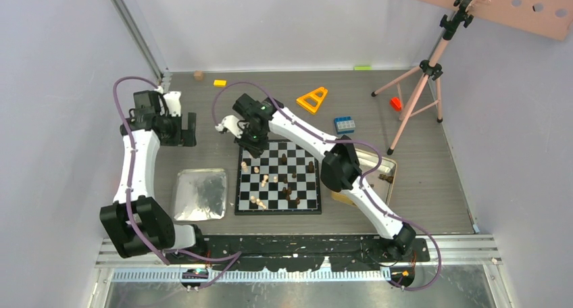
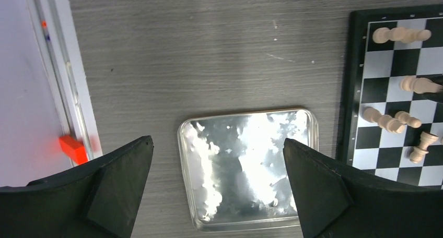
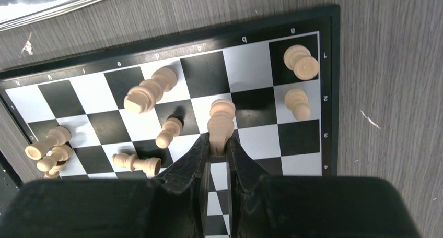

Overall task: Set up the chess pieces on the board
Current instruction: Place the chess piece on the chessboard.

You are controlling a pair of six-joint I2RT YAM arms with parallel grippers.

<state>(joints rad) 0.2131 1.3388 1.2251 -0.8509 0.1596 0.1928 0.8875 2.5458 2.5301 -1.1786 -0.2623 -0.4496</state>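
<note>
I should use my right gripper to put the light tan piece down on the white edge square (image 1: 248, 154) (image 3: 248, 75) next to the corner tan piece.
The board (image 1: 307, 203) lies mid-table with light tan and dark brown chess pieces (image 1: 265, 181) scattered on it, several of them toppled. My right gripper (image 3: 218, 143) hangs over the board's (image 3: 303, 139) far-left part, shut on the top of a light tan piece (image 3: 221, 120). Two tan pieces (image 3: 301, 63) stand by the board's edge; most others (image 3: 151, 90) stand too, and one lies on its side. My left gripper (image 2: 217, 140) is open and holds nothing, high over the bare table beyond the silver tray (image 2: 203, 159), with the board (image 2: 381, 63) and mostly standing tan pieces (image 2: 401, 35) to its right.
The silver tray (image 1: 182, 203) sits left of the board. A gold-rimmed tin (image 1: 390, 165) lies to the right, partly under my right arm. Behind the board are an orange triangle (image 1: 312, 100), a blue brick (image 1: 344, 124), a yellow brick (image 1: 219, 83) and a pink tripod (image 1: 422, 85).
</note>
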